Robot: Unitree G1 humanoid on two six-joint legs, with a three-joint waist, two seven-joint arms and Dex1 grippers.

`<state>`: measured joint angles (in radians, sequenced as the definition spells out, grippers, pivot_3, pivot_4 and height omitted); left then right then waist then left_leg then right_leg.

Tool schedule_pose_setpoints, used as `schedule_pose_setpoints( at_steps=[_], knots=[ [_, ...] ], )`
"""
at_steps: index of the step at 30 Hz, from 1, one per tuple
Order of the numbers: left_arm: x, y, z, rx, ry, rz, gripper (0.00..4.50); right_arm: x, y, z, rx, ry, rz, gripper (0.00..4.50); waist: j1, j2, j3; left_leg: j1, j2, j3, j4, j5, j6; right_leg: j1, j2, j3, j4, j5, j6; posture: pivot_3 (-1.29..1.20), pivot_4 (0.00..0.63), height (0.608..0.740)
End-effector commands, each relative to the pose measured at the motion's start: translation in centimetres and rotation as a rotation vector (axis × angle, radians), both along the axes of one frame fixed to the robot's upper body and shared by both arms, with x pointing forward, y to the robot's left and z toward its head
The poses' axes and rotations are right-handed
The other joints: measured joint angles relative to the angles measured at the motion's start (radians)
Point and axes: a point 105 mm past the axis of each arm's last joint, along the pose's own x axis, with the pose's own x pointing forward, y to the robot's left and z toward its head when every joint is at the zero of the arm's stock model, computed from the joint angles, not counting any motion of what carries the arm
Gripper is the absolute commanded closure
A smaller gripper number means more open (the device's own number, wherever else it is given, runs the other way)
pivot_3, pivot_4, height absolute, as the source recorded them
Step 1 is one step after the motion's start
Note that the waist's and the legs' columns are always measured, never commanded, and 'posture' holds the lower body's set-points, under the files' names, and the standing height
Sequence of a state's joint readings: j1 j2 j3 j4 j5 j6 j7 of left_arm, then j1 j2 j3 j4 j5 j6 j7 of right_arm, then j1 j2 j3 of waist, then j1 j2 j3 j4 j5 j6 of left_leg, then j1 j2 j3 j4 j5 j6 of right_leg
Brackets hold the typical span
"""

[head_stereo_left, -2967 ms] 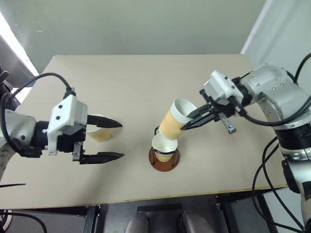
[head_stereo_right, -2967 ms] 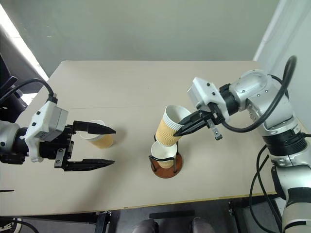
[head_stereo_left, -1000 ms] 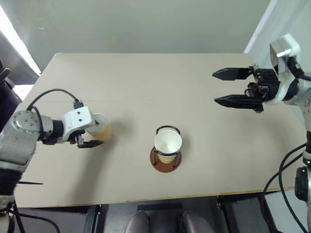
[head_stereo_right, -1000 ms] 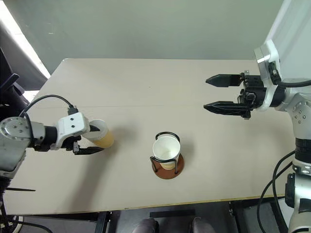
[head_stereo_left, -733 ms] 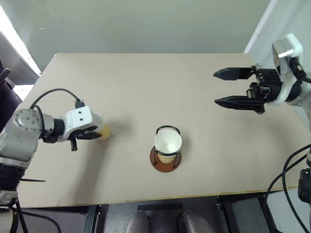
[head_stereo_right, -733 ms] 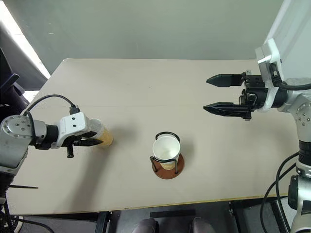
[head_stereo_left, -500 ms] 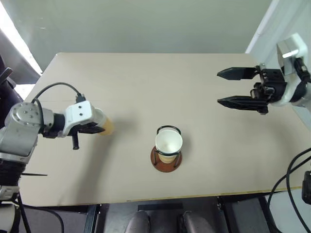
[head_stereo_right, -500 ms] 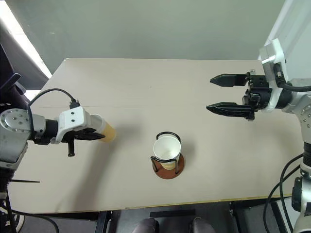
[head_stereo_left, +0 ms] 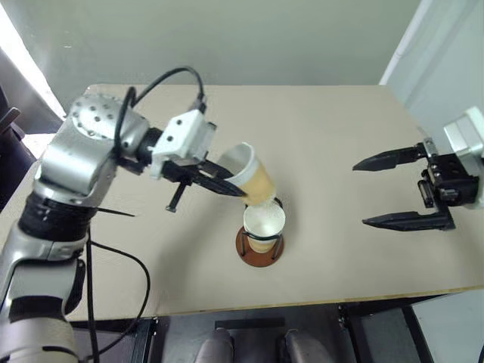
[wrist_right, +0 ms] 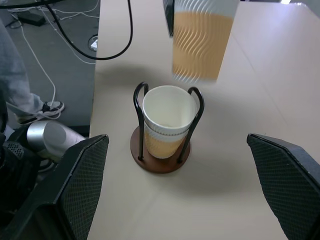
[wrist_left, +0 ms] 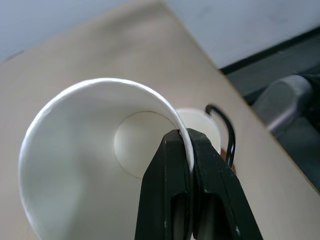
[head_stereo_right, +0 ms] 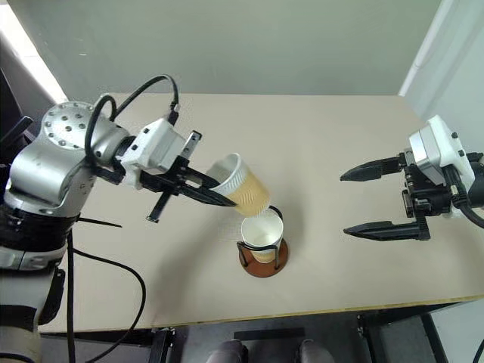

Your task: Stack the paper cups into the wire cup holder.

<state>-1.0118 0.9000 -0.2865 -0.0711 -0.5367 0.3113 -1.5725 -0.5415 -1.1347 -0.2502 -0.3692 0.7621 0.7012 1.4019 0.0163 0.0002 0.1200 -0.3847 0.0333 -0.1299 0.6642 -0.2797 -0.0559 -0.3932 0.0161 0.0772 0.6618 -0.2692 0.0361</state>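
Observation:
Next, my left gripper releases its paper cup inside the cup [head_stereo_left: 265, 218] [wrist_left: 201, 127] that stands in the wire cup holder.
My left gripper [head_stereo_left: 233, 188] is shut on the rim of a paper cup [head_stereo_left: 248, 177], one finger inside and one outside, as the left wrist view shows at the pinched rim [wrist_left: 183, 142]. This cup hangs tilted in the air, its yellow-orange base just above the white rim of the cup [head_stereo_left: 264, 221] that stands in the wire cup holder [head_stereo_left: 259, 249]. The holder's black loops [wrist_right: 139, 117] rise from a reddish-brown disc [wrist_right: 155, 162] near the table's front middle. My right gripper [head_stereo_left: 361, 193] is open and holds nothing, well to the right of the holder.
The beige table [head_stereo_left: 333, 128] stretches wide behind and on both sides of the holder. Its front edge [head_stereo_left: 318, 301] runs close below the holder. In the right wrist view a person's leg [wrist_right: 17, 90] and cables [wrist_right: 75, 45] are on the floor beyond the table edge.
My left gripper closed on the cup at the table's left, lifted it and carried it right to just above the holder, tilting it. My right gripper drew back and rose slightly, now open.

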Motion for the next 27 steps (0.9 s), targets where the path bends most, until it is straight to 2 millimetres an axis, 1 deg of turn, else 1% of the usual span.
schedule_pose_setpoints(
  at_steps=[1,5,8,10,13,16,23,26,27],
  knots=[
    [-0.8,-1.1,0.2,0.046,-0.043,-0.126,4.44,-0.6,0.1,1.2,0.008,-0.064,-0.007,0.00,0.001,0.000,0.000,0.001,-0.001,0.000,0.001,0.000,0.001,0.001,0.000,0.001,0.000,0.000,0.002,0.00,0.150,0.740],
    [-1.2,-1.7,-1.2,0.119,-0.057,-0.192,4.44,-0.6,0.1,1.4,0.013,-0.074,-0.014,0.00,0.001,0.000,0.000,0.000,-0.002,0.001,0.002,-0.002,0.004,0.002,-0.002,0.003,-0.002,-0.001,0.005,0.00,0.150,0.740],
    [-0.8,-1.6,-1.9,0.165,-0.095,-0.208,4.44,-0.7,0.2,1.4,0.013,-0.079,-0.019,0.00,0.002,0.000,0.000,0.000,-0.003,0.001,0.002,-0.003,0.005,0.002,-0.002,0.004,-0.003,-0.001,0.006,0.00,0.150,0.740],
    [-0.4,-1.5,-2.1,0.179,-0.122,-0.216,4.44,-0.6,0.2,1.4,0.014,-0.083,-0.026,0.00,0.002,0.000,0.000,0.000,-0.003,0.001,0.002,-0.003,0.005,0.002,-0.002,0.004,-0.004,-0.001,0.006,0.00,0.150,0.740],
    [-0.5,-1.3,-2.4,0.193,-0.129,-0.236,4.44,-0.6,0.3,1.4,0.014,-0.087,-0.033,0.00,0.002,0.000,0.000,0.000,-0.003,0.001,0.002,-0.004,0.006,0.002,-0.002,0.005,-0.004,-0.001,0.006,0.00,0.150,0.740],
    [0.2,-1.4,-2.6,0.198,-0.150,-0.226,4.44,-0.5,0.4,1.4,0.015,-0.089,-0.039,0.00,0.002,0.000,0.000,-0.001,-0.003,0.001,0.002,-0.004,0.006,0.002,-0.002,0.005,-0.005,-0.001,0.006,0.00,0.150,0.740],
    [-0.1,-1.5,-2.9,0.206,-0.134,-0.243,4.44,-0.4,0.4,1.4,0.015,-0.098,-0.050,0.00,0.003,0.000,0.000,-0.001,-0.003,0.001,0.002,-0.005,0.007,0.002,-0.002,0.005,-0.006,-0.001,0.007,0.00,0.150,0.740],
    [-0.2,-1.6,-2.8,0.203,-0.111,-0.242,3.83,-0.4,0.5,1.4,0.016,-0.100,-0.050,0.00,0.003,0.000,0.000,-0.002,-0.003,0.001,0.002,-0.005,0.007,0.002,-0.002,0.005,-0.006,-0.001,0.007,0.00,0.150,0.740],
    [-0.3,-1.6,-2.8,0.204,-0.107,-0.242,3.53,-0.4,0.5,1.4,0.016,-0.101,-0.050,0.00,0.003,0.000,0.000,-0.002,-0.003,0.001,0.002,-0.005,0.007,0.002,-0.002,0.005,-0.006,-0.001,0.007,0.00,0.150,0.740]
  ],
)
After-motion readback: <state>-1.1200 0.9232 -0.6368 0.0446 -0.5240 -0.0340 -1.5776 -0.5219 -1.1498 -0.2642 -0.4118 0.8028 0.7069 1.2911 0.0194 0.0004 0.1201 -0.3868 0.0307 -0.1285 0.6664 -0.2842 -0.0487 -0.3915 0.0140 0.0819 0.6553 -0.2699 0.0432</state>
